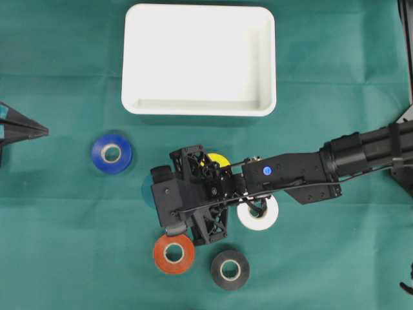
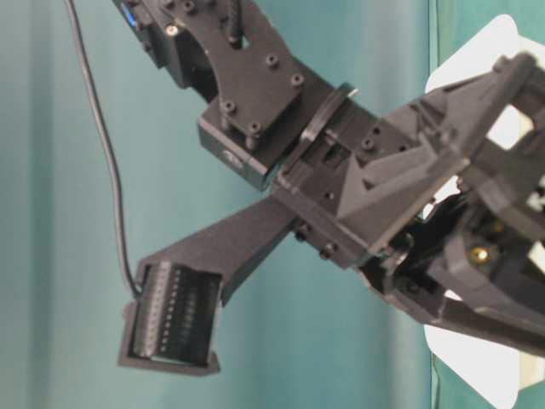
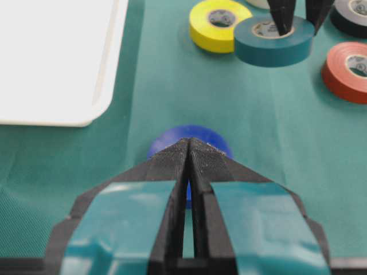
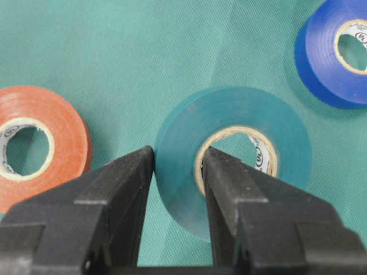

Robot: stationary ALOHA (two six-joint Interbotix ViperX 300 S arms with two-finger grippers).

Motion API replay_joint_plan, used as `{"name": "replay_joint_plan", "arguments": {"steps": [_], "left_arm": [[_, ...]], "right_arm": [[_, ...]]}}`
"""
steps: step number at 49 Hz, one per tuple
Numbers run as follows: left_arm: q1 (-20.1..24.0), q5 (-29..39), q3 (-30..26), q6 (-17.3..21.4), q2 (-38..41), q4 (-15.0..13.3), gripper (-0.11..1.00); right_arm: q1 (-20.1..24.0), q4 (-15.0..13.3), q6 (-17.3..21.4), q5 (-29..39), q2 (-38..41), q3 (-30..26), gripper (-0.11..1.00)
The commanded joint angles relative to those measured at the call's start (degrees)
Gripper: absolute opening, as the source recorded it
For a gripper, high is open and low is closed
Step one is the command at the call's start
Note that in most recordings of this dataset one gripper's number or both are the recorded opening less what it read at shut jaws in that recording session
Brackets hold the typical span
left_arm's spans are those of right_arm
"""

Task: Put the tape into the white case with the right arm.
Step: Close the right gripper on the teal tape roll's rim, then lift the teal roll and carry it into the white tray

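Next, my right gripper lets go of the teal tape inside the white case, midway (image 1: 199, 47) along its back half.
A teal roll of tape (image 4: 241, 114) is held up above the green cloth. My right gripper (image 4: 178, 157) is shut on its wall, with one finger (image 4: 129, 177) outside the roll and the other inside the cardboard core. From overhead the black right arm's wrist (image 1: 193, 194) covers the roll, leaving only a teal sliver (image 1: 147, 190). In the left wrist view the teal tape (image 3: 274, 41) has two black fingertips (image 3: 282, 17) coming down onto it. The white case (image 1: 199, 59) stands empty at the back. My left gripper (image 3: 189, 142) is shut and holds nothing, at the left edge (image 1: 44, 131).
Other rolls lie around the right wrist: blue (image 1: 111, 154), yellow (image 1: 218, 158), white (image 1: 258, 216), orange-red (image 1: 173, 253) and black (image 1: 230, 269). The blue roll (image 3: 200, 132) sits just beyond my left fingertips. The right arm's wrist (image 2: 341, 170) fills the table-level view.
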Motion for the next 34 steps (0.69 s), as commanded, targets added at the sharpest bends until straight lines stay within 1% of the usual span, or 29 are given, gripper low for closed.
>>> {"name": "replay_joint_plan", "arguments": {"steps": [1, 8, 11, 25, 28, 34], "left_arm": [[0.09, -0.53, -0.7, 0.0, 0.35, -0.09, 0.01], [0.18, -0.53, -0.7, 0.0, 0.35, -0.09, 0.01], [0.18, -0.53, -0.7, 0.0, 0.44, -0.09, 0.01], [0.18, -0.53, -0.7, 0.0, 0.35, 0.0, 0.01], [0.18, -0.53, -0.7, 0.0, 0.35, -0.09, 0.01], [0.09, -0.53, -0.7, 0.0, 0.35, 0.0, 0.01]], "right_arm": [[0.09, 0.0, 0.18, -0.26, -2.64, -1.49, 0.01], [-0.79, -0.09, 0.18, -0.18, -2.55, -1.67, 0.01], [-1.85, 0.0, 0.18, 0.0, -2.64, -1.67, 0.01], [-9.14, -0.35, 0.09, 0.53, -4.22, -1.76, 0.01], [-10.81, -1.14, 0.09, 1.05, -4.48, -1.76, 0.01], [-14.5, -4.04, 0.09, 2.55, -4.75, -1.76, 0.01]]}}
